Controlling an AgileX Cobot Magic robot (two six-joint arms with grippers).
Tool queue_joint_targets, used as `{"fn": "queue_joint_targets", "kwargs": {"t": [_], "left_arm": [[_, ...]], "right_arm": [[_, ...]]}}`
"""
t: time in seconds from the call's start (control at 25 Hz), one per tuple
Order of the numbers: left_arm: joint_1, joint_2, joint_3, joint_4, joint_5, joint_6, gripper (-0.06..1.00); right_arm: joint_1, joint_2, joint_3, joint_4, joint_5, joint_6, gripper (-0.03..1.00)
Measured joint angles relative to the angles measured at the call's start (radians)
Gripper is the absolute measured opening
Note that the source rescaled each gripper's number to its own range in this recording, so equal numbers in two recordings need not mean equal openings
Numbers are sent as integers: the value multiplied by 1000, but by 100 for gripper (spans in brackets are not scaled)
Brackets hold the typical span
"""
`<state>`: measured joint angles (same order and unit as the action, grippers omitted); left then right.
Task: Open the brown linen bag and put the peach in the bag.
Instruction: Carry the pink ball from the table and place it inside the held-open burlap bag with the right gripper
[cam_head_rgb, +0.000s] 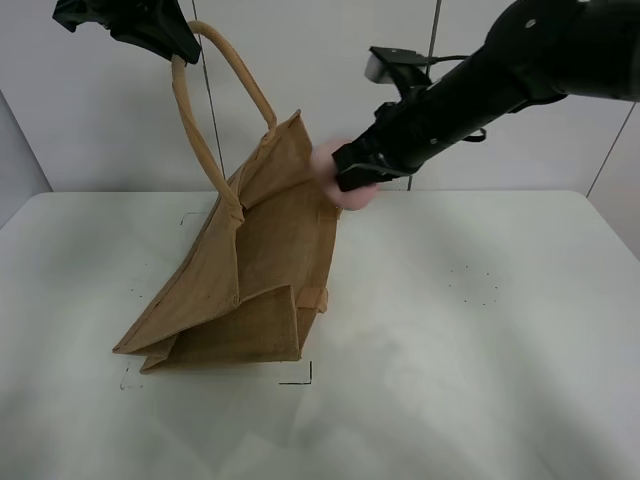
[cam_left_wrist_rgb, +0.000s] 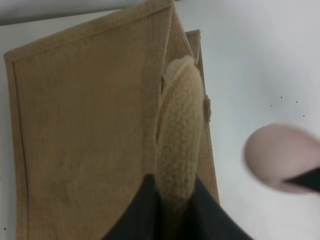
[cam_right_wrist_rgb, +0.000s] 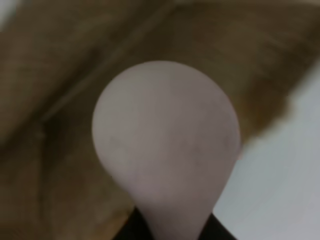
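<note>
Next, my right gripper lets go of the peach inside the brown linen bag, against the bag's side panel (cam_head_rgb: 251, 262) below the lifted handle.
The brown linen bag (cam_head_rgb: 250, 280) stands tilted on the white table, its mouth lifted toward the upper right. My left gripper (cam_head_rgb: 178, 48) is shut on one light tan loop handle (cam_head_rgb: 200, 120) and holds it high above the bag; the handle (cam_left_wrist_rgb: 179, 135) shows between the fingers in the left wrist view, with the bag (cam_left_wrist_rgb: 80, 135) below. My right gripper (cam_head_rgb: 348, 175) is shut on the dusty-pink peach (cam_head_rgb: 335, 170) and holds it in the air right beside the bag's upper right rim. The peach also shows in the left wrist view (cam_left_wrist_rgb: 280, 155) and fills the right wrist view (cam_right_wrist_rgb: 165, 145).
The white table (cam_head_rgb: 480, 330) stretches out to the right and front of the bag. Black corner marks (cam_head_rgb: 300, 378) lie on the table near the bag's base. A grey panelled wall stands behind.
</note>
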<state>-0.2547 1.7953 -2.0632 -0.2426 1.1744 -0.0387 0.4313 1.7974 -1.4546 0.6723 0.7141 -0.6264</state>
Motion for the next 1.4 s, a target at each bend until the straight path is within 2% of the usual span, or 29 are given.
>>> {"fn": "queue_joint_targets", "kwargs": {"t": [0.2,0.4,0.48,0.72,0.84,1.04,1.4], "left_arm": [[0,0,0,0,0,1,0],[0,0,0,0,0,1,0],[0,0,1,0,0,1,0],[0,0,4,0,0,1,0],[0,0,4,-1,0,1,0],[0,0,4,-1,0,1,0],[0,0,4,-1,0,1,0]], "right_arm": [[83,85,0,0,-88,-233,0],[97,187,0,70,-125,-465,0],[97,229,0,145,-159,-559,0],[97,315,0,506,-188,-862,0],[97,348,0,646,-216,-967,0],[97,414,-24,780,-279,-1022,0],[97,494,-133,814,-289,-1011,0]]}}
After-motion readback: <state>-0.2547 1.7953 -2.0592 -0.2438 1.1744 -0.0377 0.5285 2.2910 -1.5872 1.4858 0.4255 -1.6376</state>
